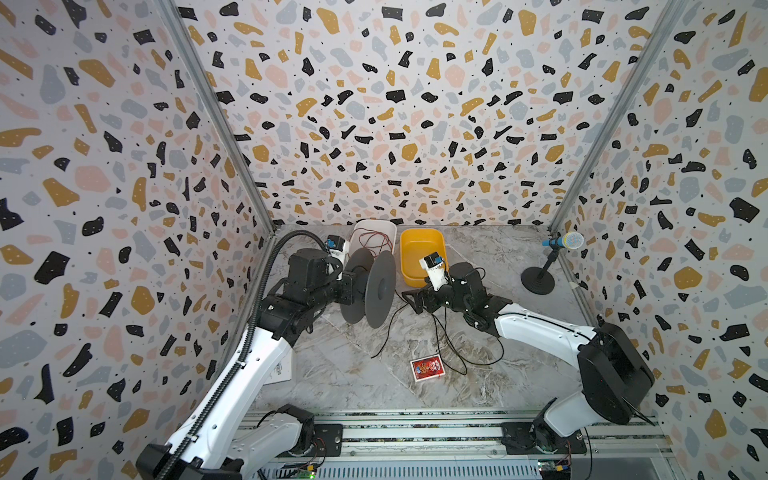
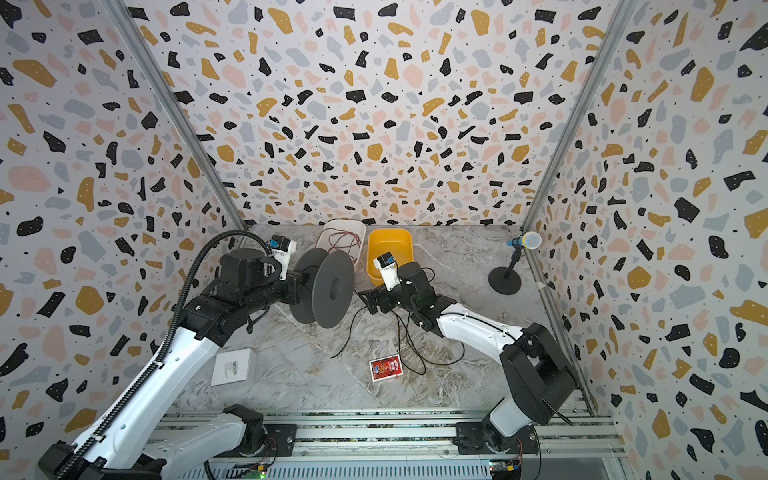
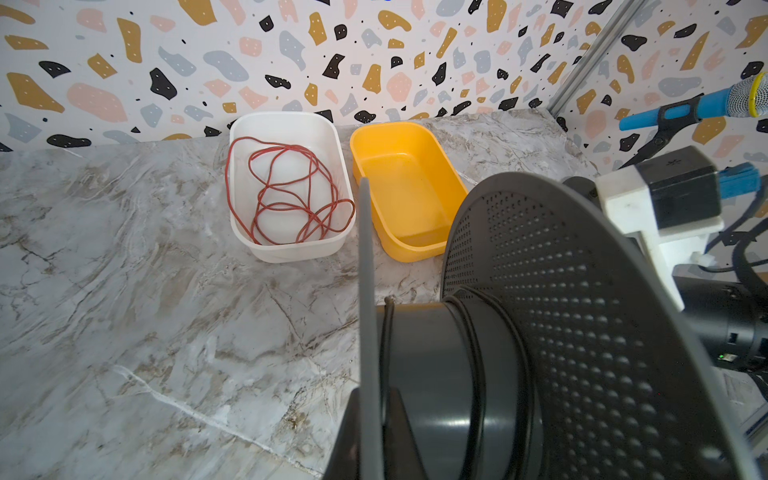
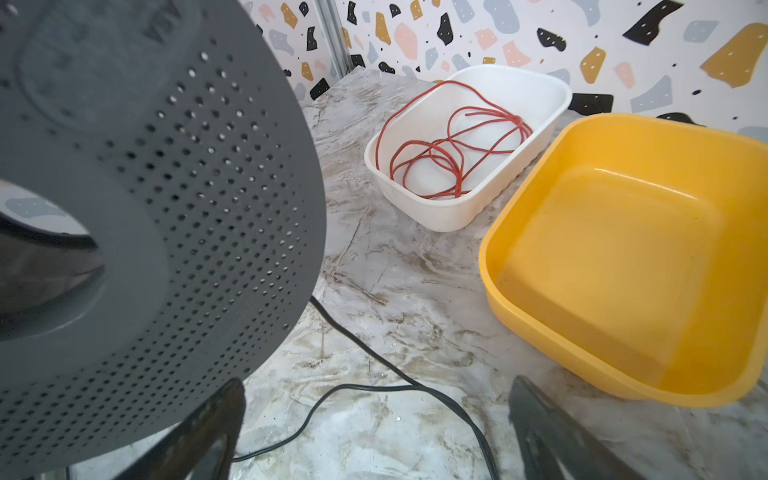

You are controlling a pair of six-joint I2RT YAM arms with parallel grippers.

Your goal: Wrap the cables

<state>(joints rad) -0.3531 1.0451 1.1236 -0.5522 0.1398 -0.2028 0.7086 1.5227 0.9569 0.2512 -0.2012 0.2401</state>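
The loose end of the black cable (image 1: 390,325) (image 4: 312,410), close beside the spool, should be grabbed next by my right gripper, instead of the part of the cable that leads up to the spool.
A dark grey spool (image 1: 380,289) (image 2: 332,291) is held on its side above the marble table. My left gripper (image 1: 352,286) (image 3: 370,399) is shut on the spool's thin near flange, one finger on each side of it. A few turns of the thin black cable (image 3: 478,353) lie round the spool's hub. The rest of the cable (image 1: 442,336) (image 2: 409,345) trails off the spool and loops loosely over the table. My right gripper (image 1: 409,302) (image 4: 376,384) stands open just right of the spool, low over the table. The cable (image 4: 365,386) runs on the table between its fingers, untouched.
A white tub (image 1: 386,228) holding a reddish wire (image 3: 286,195) and an empty yellow tub (image 1: 419,245) stand at the back. A blue microphone on a stand (image 1: 563,241) is at the back right. A red card pack (image 1: 427,368) and a white box (image 2: 232,368) lie nearer the front.
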